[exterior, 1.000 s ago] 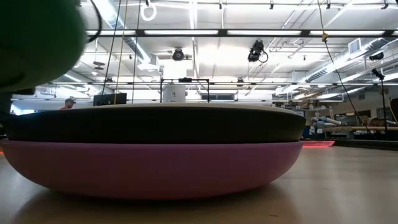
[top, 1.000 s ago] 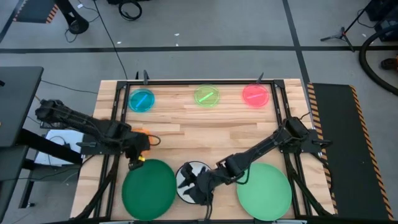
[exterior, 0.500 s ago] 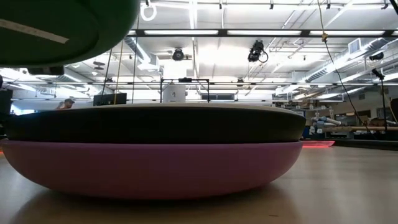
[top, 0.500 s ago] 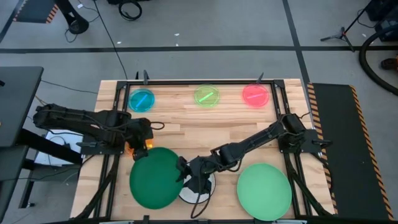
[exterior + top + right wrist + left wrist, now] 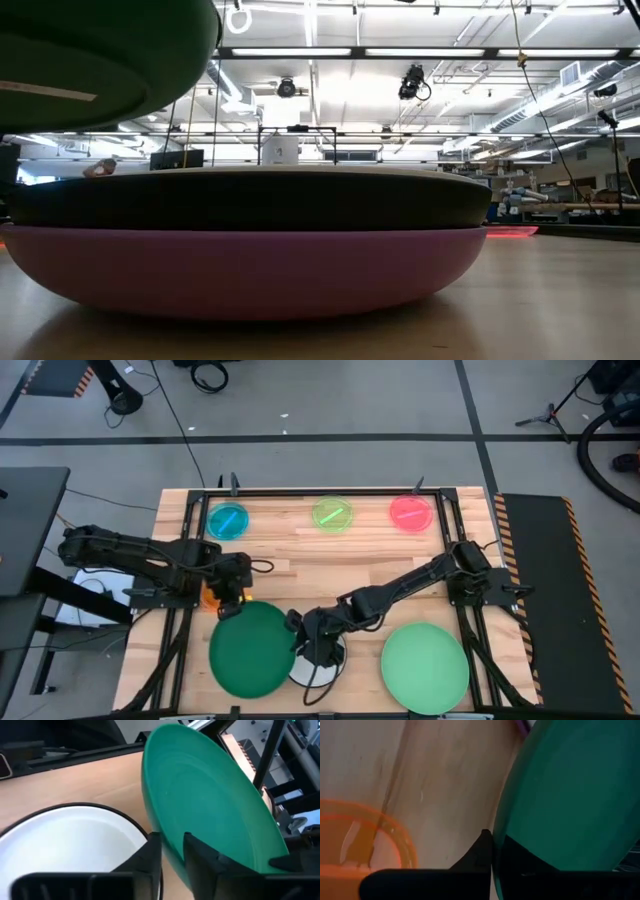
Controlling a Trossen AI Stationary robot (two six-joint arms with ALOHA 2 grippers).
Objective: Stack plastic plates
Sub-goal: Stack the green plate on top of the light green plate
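Observation:
The dark green plate's rim slants between the right gripper's fingers, so that gripper should open, realign and pinch the plate's rim squarely (image 5: pixel 162 827) before the left gripper releases the plate.
The large dark green plate (image 5: pixel 250 655) is held by my left gripper only and shows high at the left of the low view (image 5: pixel 90 50). My left gripper (image 5: pixel 228 603) is shut on its far rim, and my right gripper (image 5: pixel 297 635) is only partly open around its right rim. Beside it sits the white plate (image 5: pixel 322 658). The low view shows a stack: the white plate (image 5: pixel 240 200) on the purple plate (image 5: pixel 240 270). The orange plate (image 5: pixel 208 598) lies partly under my left gripper. The light green plate (image 5: pixel 425 665) lies flat on the table at the near right. My left gripper pinches the dark green plate's far rim (image 5: pixel 496 832) between its two fingers, coming level from the table's far left side. The plate is lifted clear and tilted. My right gripper's partly closed fingers straddle the same plate's right rim (image 5: pixel 167 827), one finger (image 5: pixel 150 855) outside the plate and one (image 5: pixel 200 855) inside. It comes from the table's right side, above the white plate (image 5: pixel 75 840).
Three small translucent plates sit in a row along the far edge: blue (image 5: pixel 228 520), green (image 5: pixel 332 514) and pink (image 5: pixel 410 512). Bare wood lies in the table's middle. The orange plate (image 5: pixel 360 835) is right beside my left gripper.
My right gripper has moved left from over the white plate to the dark green plate's right rim. The dark green plate, already off the table, has shifted right toward the white plate, now overlapping it. My left gripper has drifted slightly right with it.

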